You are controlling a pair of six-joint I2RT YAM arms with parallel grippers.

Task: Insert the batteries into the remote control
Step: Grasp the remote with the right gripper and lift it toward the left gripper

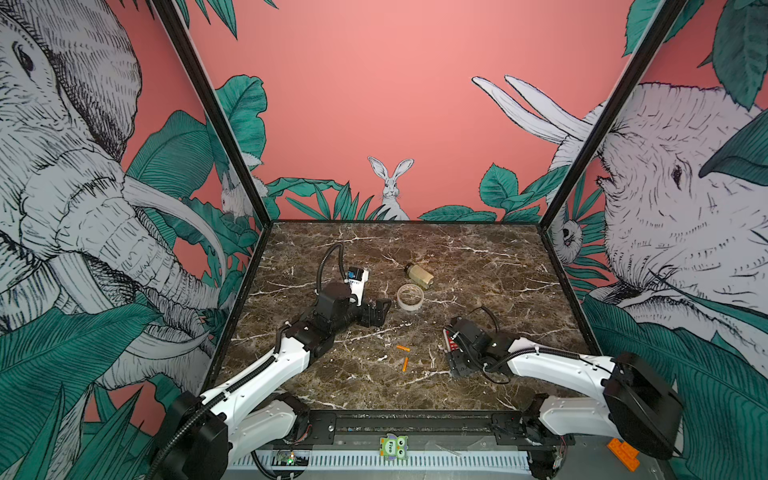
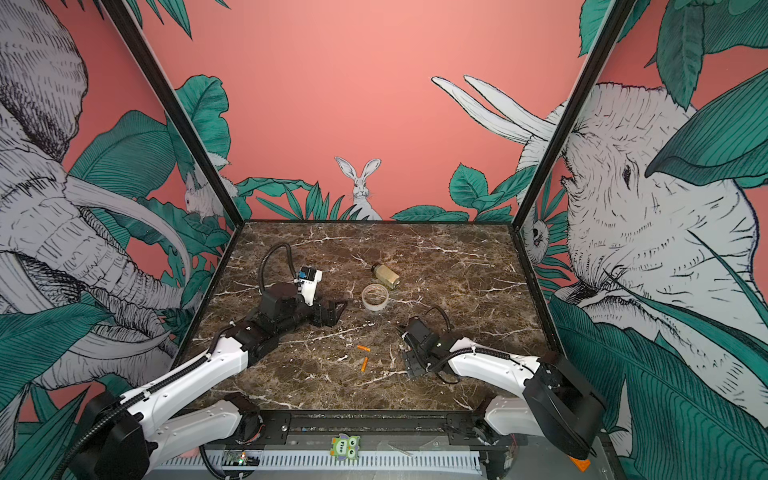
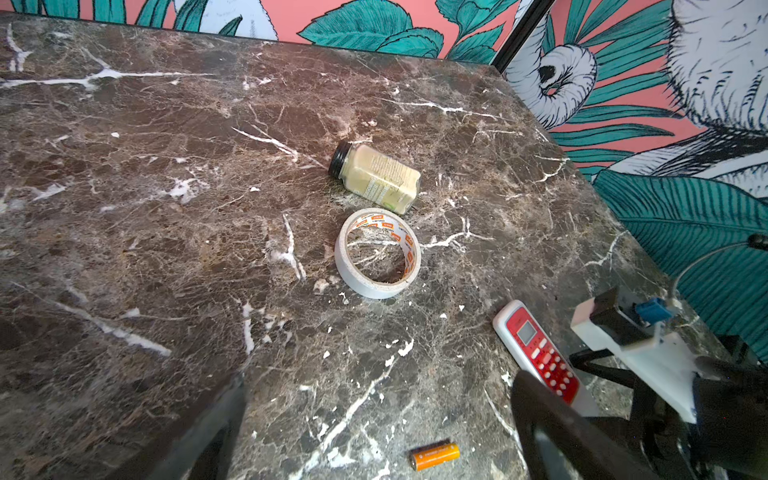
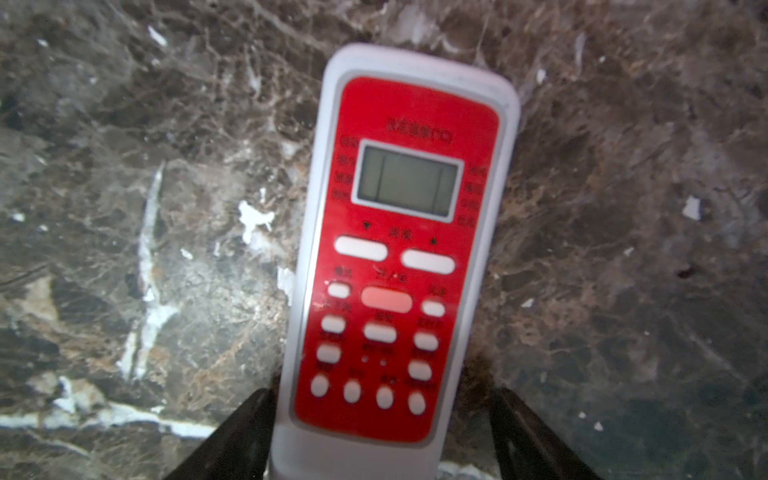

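Observation:
My left gripper needs to take the remote control next by its screen end [image 3: 516,317], while my right gripper holds the button end.
The remote control [image 4: 399,257] lies red face up on the marble, right of centre, and also shows in the left wrist view [image 3: 536,353]. My right gripper [image 4: 380,399] is down over its button end, open. One finger is against the remote's side and the other finger [image 4: 523,432] stands a little off it. In both top views the right gripper [image 1: 454,353] covers most of the remote [image 1: 450,341]. Two orange batteries [image 1: 402,348] [image 1: 404,364] lie loose near the middle front. My left gripper [image 1: 376,311] hovers open and empty, with one battery [image 3: 435,456] below it.
A roll of tape [image 1: 410,296] lies flat just right of the left gripper. A beige bottle [image 1: 419,275] with a dark cap lies on its side behind the tape roll. Black frame posts and printed walls close in the table at the back and on both sides.

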